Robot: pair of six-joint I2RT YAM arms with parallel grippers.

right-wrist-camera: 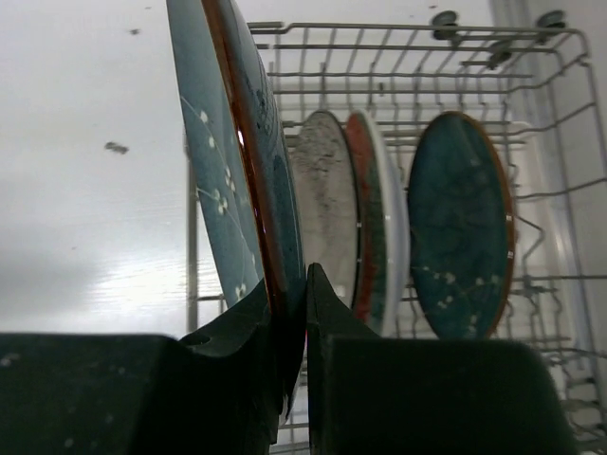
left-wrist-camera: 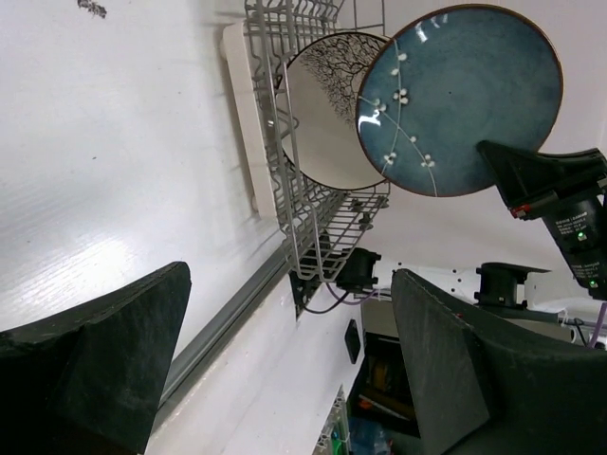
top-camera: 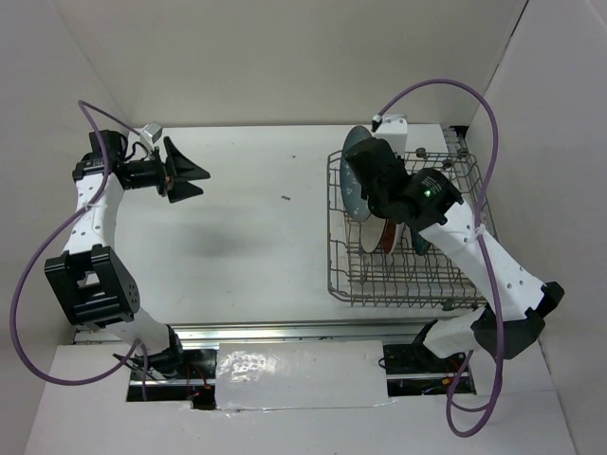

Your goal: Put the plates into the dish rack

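Observation:
The robot's right gripper should release the teal-blue plate, now held upright over the rack, between the grey-white plate and the rack's table-side edge [top-camera: 355,227] [right-wrist-camera: 252,227].
My right gripper [right-wrist-camera: 305,284] is shut on the rim of a teal-blue plate [right-wrist-camera: 237,161] and holds it upright over the left end of the dish rack [right-wrist-camera: 379,28]. In the rack stand a grey-white plate [right-wrist-camera: 327,204], a red plate [right-wrist-camera: 365,218] and a second teal plate [right-wrist-camera: 460,227]. From above, the held plate [top-camera: 356,161] hangs over the rack [top-camera: 408,289], with the right gripper [top-camera: 377,180] on it. My left gripper [top-camera: 185,171] is open and empty at the far left; its wrist view shows the held plate [left-wrist-camera: 460,100] and the branch-drawn plate [left-wrist-camera: 327,109].
The rack stands at the table's right side, near the right wall. A small dark speck [top-camera: 285,198] lies on the white tabletop between the arms. White walls enclose the back and sides.

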